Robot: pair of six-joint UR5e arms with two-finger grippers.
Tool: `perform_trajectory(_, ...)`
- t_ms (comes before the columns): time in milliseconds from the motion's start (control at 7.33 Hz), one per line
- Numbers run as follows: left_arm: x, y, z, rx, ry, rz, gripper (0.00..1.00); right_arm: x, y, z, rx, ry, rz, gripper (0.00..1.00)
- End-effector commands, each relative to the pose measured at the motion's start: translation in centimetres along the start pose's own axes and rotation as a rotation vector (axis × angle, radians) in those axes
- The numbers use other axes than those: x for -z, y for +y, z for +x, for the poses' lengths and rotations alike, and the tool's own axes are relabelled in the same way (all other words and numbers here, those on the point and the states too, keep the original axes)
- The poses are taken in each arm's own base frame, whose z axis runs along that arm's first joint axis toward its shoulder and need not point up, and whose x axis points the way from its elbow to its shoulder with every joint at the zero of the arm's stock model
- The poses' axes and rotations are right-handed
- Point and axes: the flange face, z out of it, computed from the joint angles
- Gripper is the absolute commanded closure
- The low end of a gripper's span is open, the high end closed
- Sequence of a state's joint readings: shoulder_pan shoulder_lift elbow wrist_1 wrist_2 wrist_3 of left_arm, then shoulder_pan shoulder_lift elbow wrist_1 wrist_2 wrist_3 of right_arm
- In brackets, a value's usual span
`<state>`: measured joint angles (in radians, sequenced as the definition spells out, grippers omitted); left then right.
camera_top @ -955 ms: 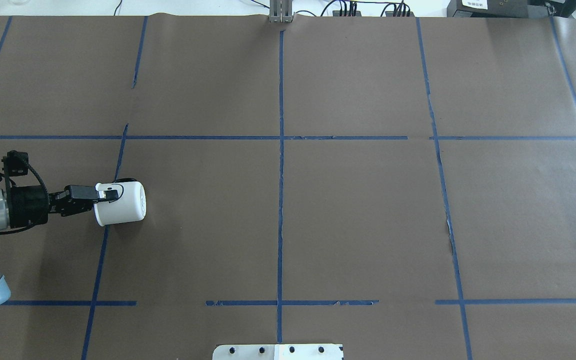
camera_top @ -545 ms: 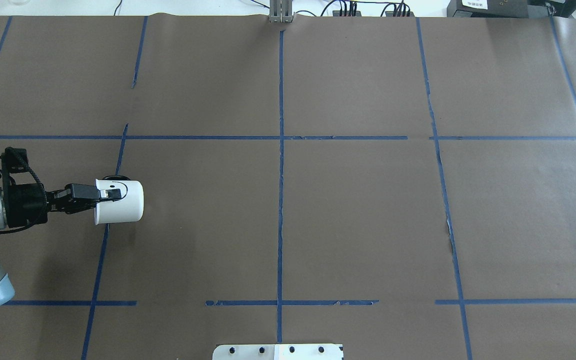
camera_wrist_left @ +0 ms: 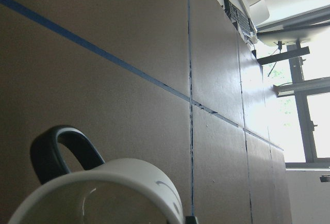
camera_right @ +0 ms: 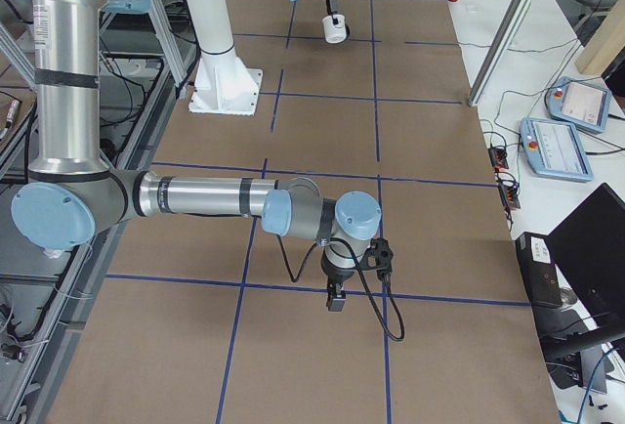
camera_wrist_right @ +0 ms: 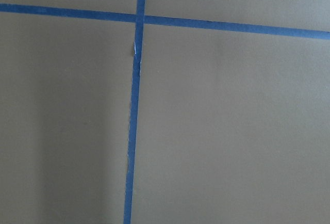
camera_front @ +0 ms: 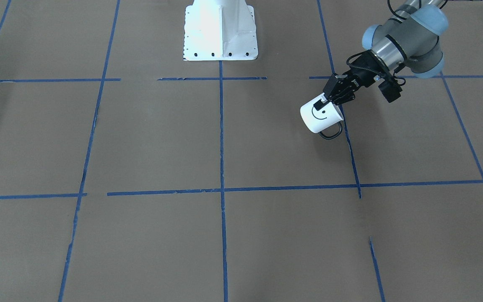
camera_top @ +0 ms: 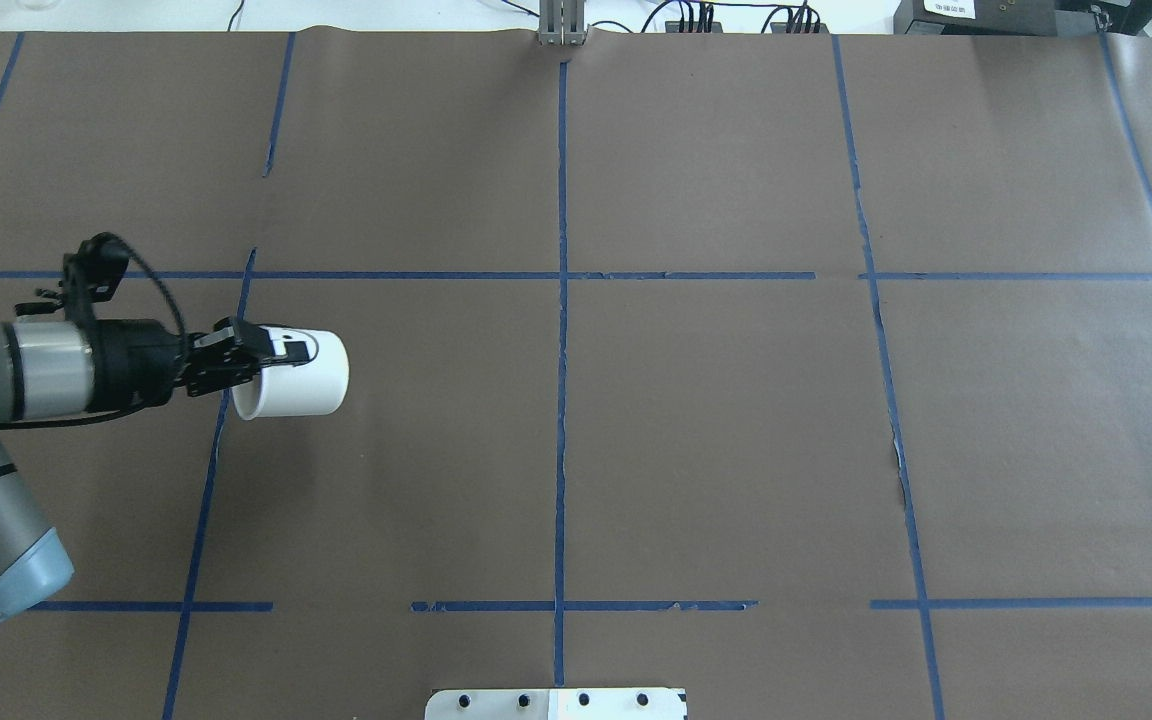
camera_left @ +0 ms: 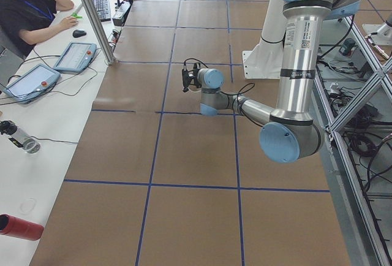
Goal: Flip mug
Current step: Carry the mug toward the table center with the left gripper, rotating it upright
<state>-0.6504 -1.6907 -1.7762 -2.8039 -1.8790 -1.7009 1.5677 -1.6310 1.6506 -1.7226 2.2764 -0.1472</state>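
Note:
Next, my left gripper releases the white mug, now held tipped just above the brown table, on the blue tape line [camera_front: 222, 133] below the white base plate.
The white mug [camera_top: 298, 376] with a black smiley face [camera_front: 321, 114] and black loop handle [camera_front: 331, 132] is held tipped on its side, well above the brown table. Its open mouth faces the arm. My left gripper [camera_top: 258, 360] is shut on the mug's rim, also seen from the front [camera_front: 326, 100]. The left wrist view shows the rim [camera_wrist_left: 103, 190] and handle [camera_wrist_left: 54, 152] close up. The mug is small and far in the exterior right view [camera_right: 335, 29]. My right gripper [camera_right: 335, 299] shows only there, pointing down at the table; I cannot tell whether it is open or shut.
Brown paper with blue tape lines [camera_top: 561, 350] covers the table. The white robot base plate [camera_front: 220, 29] stands at the robot's edge. An operator [camera_left: 24, 8] sits at the far side table with tablets [camera_left: 73, 56]; a red bottle [camera_left: 21, 226] stands there.
My left gripper has lifted the mug and carried it rightward and away from the robot. The mug's bottom now points right, and the arm reaches further over the table.

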Motion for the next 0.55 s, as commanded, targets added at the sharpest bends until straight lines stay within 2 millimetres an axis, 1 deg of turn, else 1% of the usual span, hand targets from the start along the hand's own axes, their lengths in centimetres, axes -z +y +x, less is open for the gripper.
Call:
perform_trajectory(0, -5.9, -0.2, 10.3, 0.066, -0.224, 0.027, 1.00, 0.0, 0.1, 0.0, -0.001, 0.000, -0.001, 0.00)
perform_trajectory(136, -9.3, 0.4, 15.8, 0.097, -0.340, 0.030, 1.00, 0.0, 0.0, 0.0, 0.000, 0.000, 0.000, 0.00)
perform_trajectory(273, -11.6, 1.9, 19.8, 0.118, -0.435, 0.019, 1.00, 0.0, 0.0, 0.0, 0.000, 0.000, 0.000, 0.00)
perform_trajectory(409, -14.4, 4.3, 21.5, 0.100, -0.537, 0.064, 1.00, 0.0, 0.0, 0.0, 0.000, 0.000, 0.000, 0.00)
